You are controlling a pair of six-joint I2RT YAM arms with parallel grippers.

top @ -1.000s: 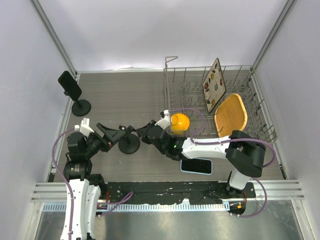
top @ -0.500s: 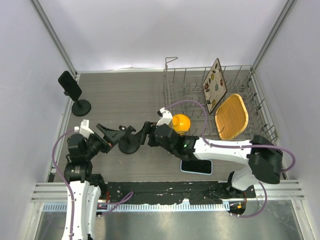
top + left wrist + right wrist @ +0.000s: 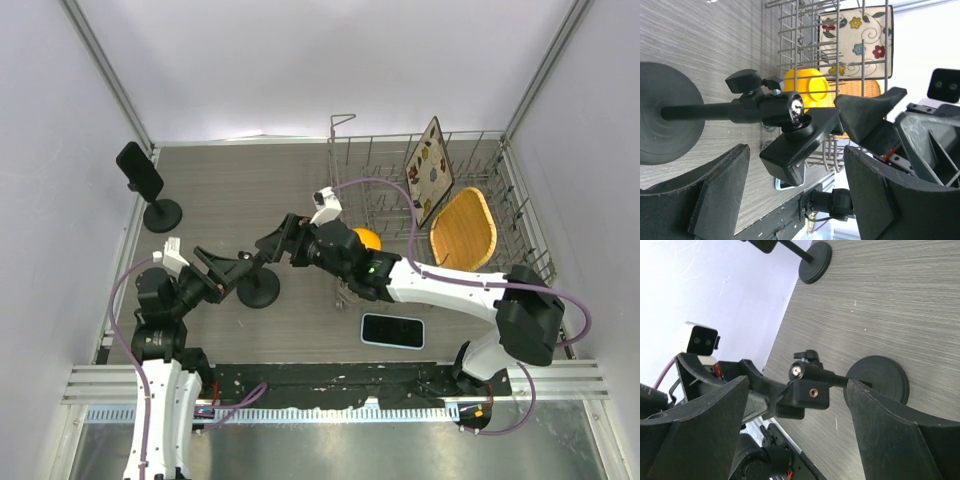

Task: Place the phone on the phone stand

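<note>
The phone stand's clamp head sits crooked on its stem, so next my right gripper pinches the head's square end (image 3: pixel 812 394) and straightens it before getting the phone.
The phone (image 3: pixel 392 330) lies flat, screen up, on the table near the front edge, with neither gripper touching it. A sliver of the phone (image 3: pixel 784 184) shows in the left wrist view. The black phone stand (image 3: pixel 259 292) stands on its round base left of centre, its clamp head (image 3: pixel 799 142) tilted over. My left gripper (image 3: pixel 224 272) is open just left of that head, the head lying ahead between its fingers (image 3: pixel 715 195). My right gripper (image 3: pixel 280 245) is open on the head's other side, with the clamp head (image 3: pixel 810 391) and base (image 3: pixel 878 385) ahead of it.
A wire dish rack (image 3: pixel 380 170) fills the back right, holding an orange cup (image 3: pixel 366 240), a flowered plate (image 3: pixel 428 170) and a wooden plate (image 3: pixel 462 230). A second black stand (image 3: pixel 142 172) stands at the far left by the wall.
My right gripper has opened and moved straight up, beside the stand's head. The left gripper, the stand and the phone have stayed about where they were.
</note>
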